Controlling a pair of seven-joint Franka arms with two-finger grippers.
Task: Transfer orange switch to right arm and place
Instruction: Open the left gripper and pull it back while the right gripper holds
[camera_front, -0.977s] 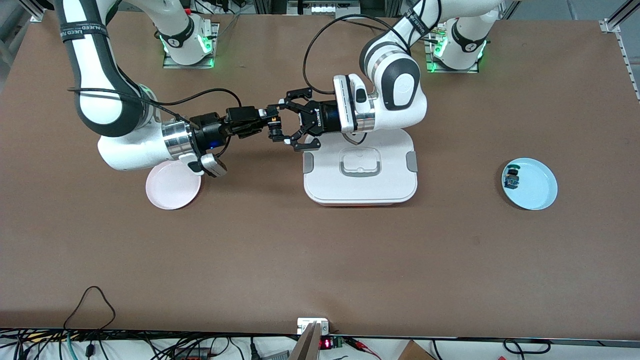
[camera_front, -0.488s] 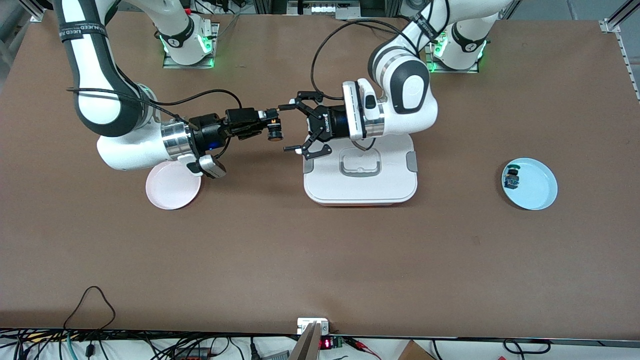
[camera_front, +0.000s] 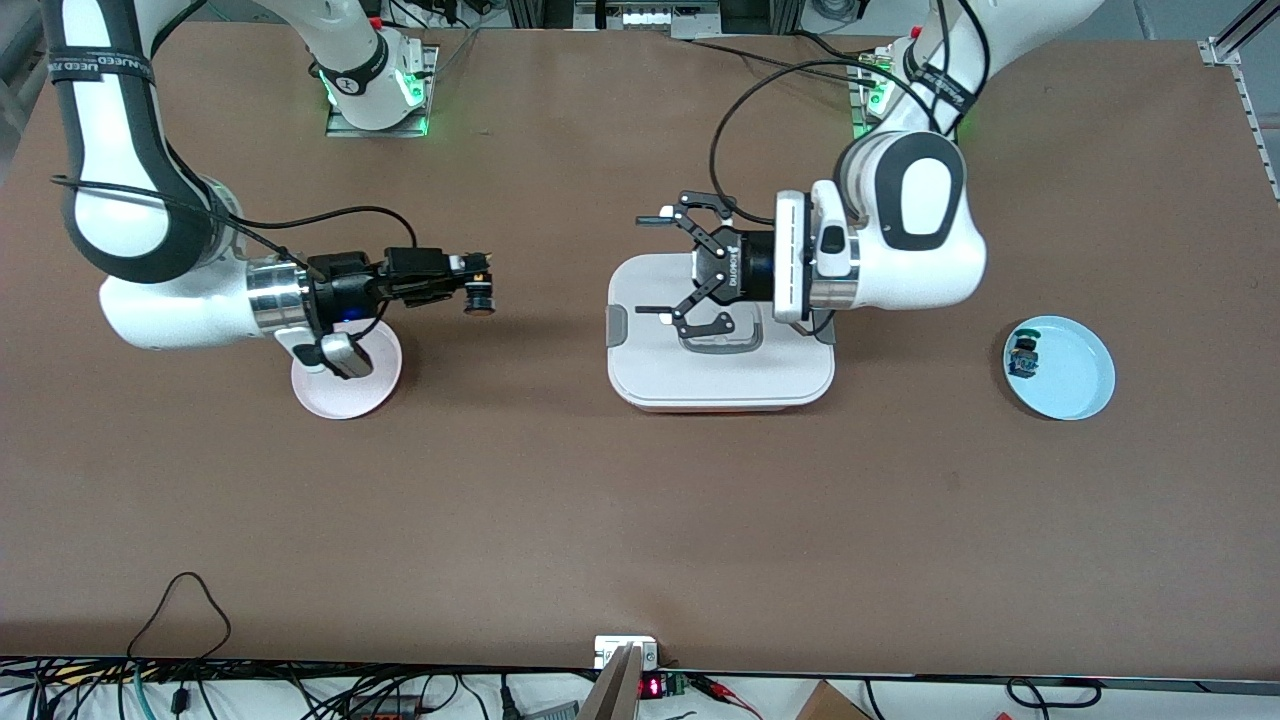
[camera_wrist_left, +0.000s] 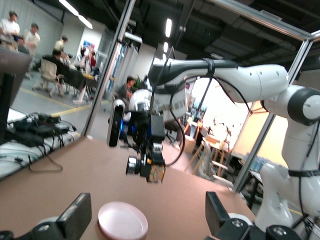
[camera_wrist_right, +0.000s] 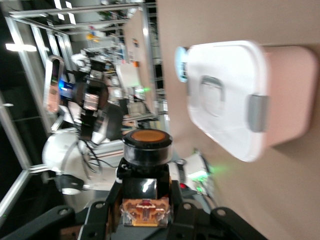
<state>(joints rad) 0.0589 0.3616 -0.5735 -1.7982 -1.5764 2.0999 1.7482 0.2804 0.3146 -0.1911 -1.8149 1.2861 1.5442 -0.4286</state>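
Note:
The robot's right gripper should release the orange switch near the middle of the pink plate (camera_front: 345, 360).
The orange switch (camera_front: 479, 293), orange-tan with a black round cap, is held in my right gripper (camera_front: 470, 283), which is shut on it above the bare table between the pink plate (camera_front: 345, 388) and the white lidded box (camera_front: 720, 375). The right wrist view shows the switch (camera_wrist_right: 147, 192) clamped between the fingers (camera_wrist_right: 182, 210). My left gripper (camera_front: 655, 265) is open and empty over the white box. In the left wrist view its fingers (camera_wrist_left: 75, 220) stand wide apart, with the switch (camera_wrist_left: 150, 169) and pink plate (camera_wrist_left: 122, 221) farther off.
A light blue plate (camera_front: 1075, 385) at the left arm's end holds a small blue switch (camera_front: 1022, 357). The white box also shows in the right wrist view (camera_wrist_right: 235, 95). Cables hang from both wrists.
The two grippers have parted. The left gripper, open, drew back toward its own end over the white box. The right arm carried the switch toward the pink plate.

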